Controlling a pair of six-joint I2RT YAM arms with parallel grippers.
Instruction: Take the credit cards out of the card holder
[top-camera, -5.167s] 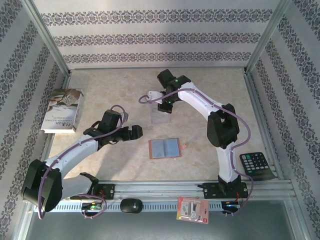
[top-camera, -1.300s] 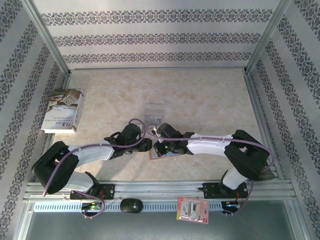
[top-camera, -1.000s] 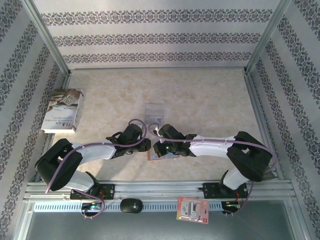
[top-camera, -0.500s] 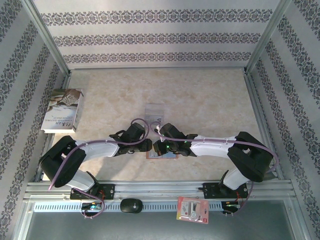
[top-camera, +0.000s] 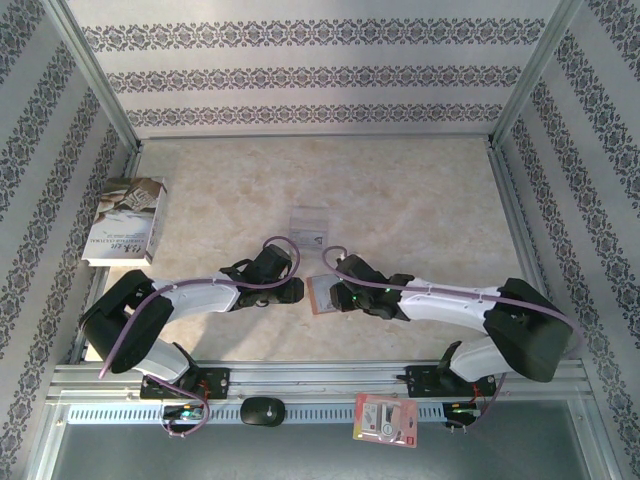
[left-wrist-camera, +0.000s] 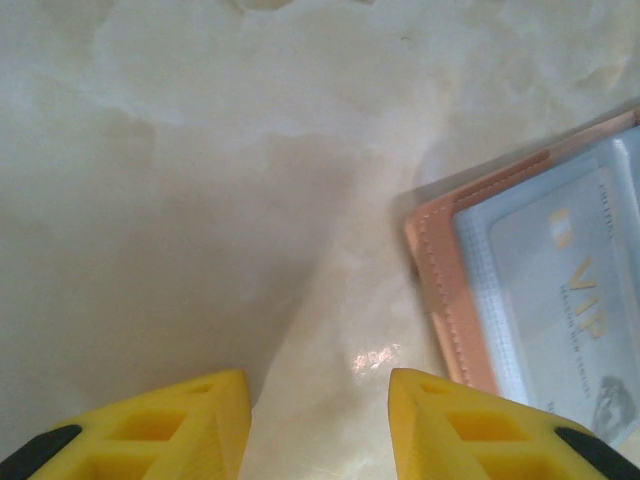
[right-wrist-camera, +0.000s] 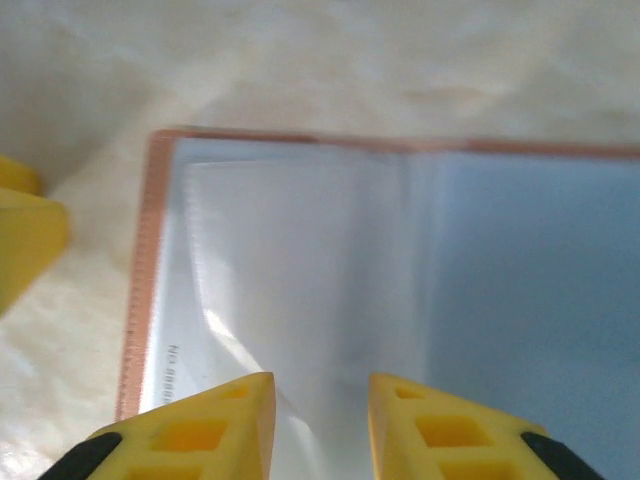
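My right gripper will pinch the pocket (right-wrist-camera: 312, 395) and bring its loose edge to my left gripper, because the clear pocket's loose edge lies short of my left gripper.
The card holder (top-camera: 322, 292) lies open on the table between my two grippers, orange-brown leather edge (right-wrist-camera: 140, 300) round grey-blue lining (right-wrist-camera: 530, 280). A pale credit card (right-wrist-camera: 290, 270) sits in its left pocket; from the other side the credit card (left-wrist-camera: 550, 290) shows gold VIP lettering. My right gripper (right-wrist-camera: 321, 400) is open low over that card, with nothing between the fingers. My left gripper (left-wrist-camera: 318, 400) is open over bare table just left of the holder's edge (left-wrist-camera: 440, 280). Its yellow finger (right-wrist-camera: 25, 240) shows beside the holder.
A clear plastic sleeve (top-camera: 308, 222) lies behind the grippers at mid-table. A book (top-camera: 125, 220) rests by the left wall. A red-and-white packet (top-camera: 385, 420) and a black oval object (top-camera: 262, 410) sit on the front rail.
My right gripper has come forward from the plastic sleeve to over the holder, and the right elbow has swung out to the right. The left arm has moved down and toward the holder.
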